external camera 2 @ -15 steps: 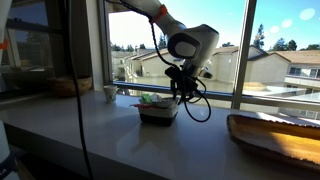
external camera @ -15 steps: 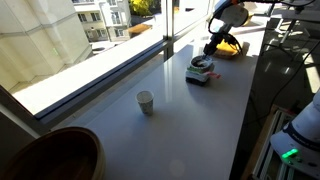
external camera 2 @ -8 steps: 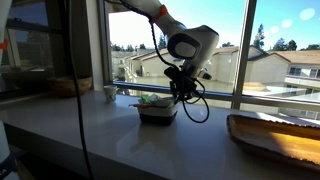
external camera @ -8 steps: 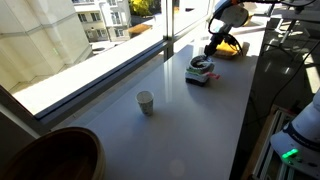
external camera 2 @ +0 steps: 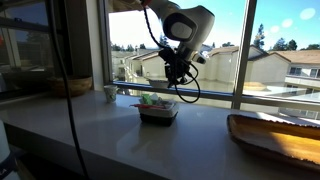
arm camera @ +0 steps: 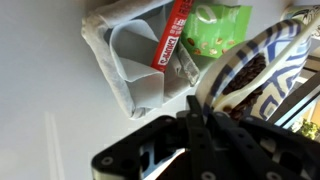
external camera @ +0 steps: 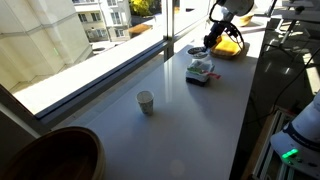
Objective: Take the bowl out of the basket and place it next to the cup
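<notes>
Next, my gripper lets go of the bowl on the counter [external camera: 178,96] between the off-white cup and the basket.
My gripper [external camera: 209,42] is shut on the rim of the bowl [arm camera: 262,58] and holds it above the basket [external camera: 201,73]. In the wrist view the bowl is dark inside, with a pale rim and a blue-and-white patterned inner wall. My gripper [arm camera: 200,102] pinches its edge. The pale basket [arm camera: 128,62] below holds a red packet [arm camera: 172,45] and a green packet [arm camera: 218,28]. The off-white cup [external camera: 146,102] stands upright on the counter, well away from the basket. In an exterior view the gripper [external camera 2: 177,70] hangs over the basket [external camera 2: 158,109], and the cup [external camera 2: 110,93] stands by the window.
A large brown round vessel [external camera: 50,155] stands at the counter's near end and shows at the edge of an exterior view [external camera 2: 65,86]. A flat yellow object [external camera: 229,46] lies beyond the basket. A long wooden tray [external camera 2: 275,135] lies on the counter. A window runs along the counter.
My gripper has risen from the basket, lifting the bowl up out of it. The basket and the cup have not moved.
</notes>
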Controlling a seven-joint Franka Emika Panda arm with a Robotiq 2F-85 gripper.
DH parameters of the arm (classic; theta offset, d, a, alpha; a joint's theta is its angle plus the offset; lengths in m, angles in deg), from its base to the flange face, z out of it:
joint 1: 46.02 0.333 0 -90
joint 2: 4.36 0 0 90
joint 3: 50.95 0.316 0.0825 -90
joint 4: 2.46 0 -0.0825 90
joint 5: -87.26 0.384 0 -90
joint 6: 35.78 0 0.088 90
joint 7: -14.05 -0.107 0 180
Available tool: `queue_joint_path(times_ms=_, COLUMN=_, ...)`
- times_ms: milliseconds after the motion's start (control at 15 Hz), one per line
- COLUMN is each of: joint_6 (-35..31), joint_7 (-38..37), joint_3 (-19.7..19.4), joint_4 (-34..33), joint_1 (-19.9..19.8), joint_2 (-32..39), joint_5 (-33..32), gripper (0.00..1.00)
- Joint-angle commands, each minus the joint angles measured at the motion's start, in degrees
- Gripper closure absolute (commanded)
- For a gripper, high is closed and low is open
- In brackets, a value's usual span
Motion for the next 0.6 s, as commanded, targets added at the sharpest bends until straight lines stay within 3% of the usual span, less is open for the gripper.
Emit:
queue_joint_path(times_ms=0, joint_6=0.3, joint_7=2.0, joint_3=-1.1, joint_4=2.3, joint_1=-1.0, joint_2=0.0, joint_5=1.0, gripper=1.0)
queue_joint_path(times_ms=533, joint_6=0.1, joint_7=3.8, joint_3=-1.1, joint_4=4.4, joint_1=-0.9, joint_2=-0.8, joint_5=0.7, gripper=1.0)
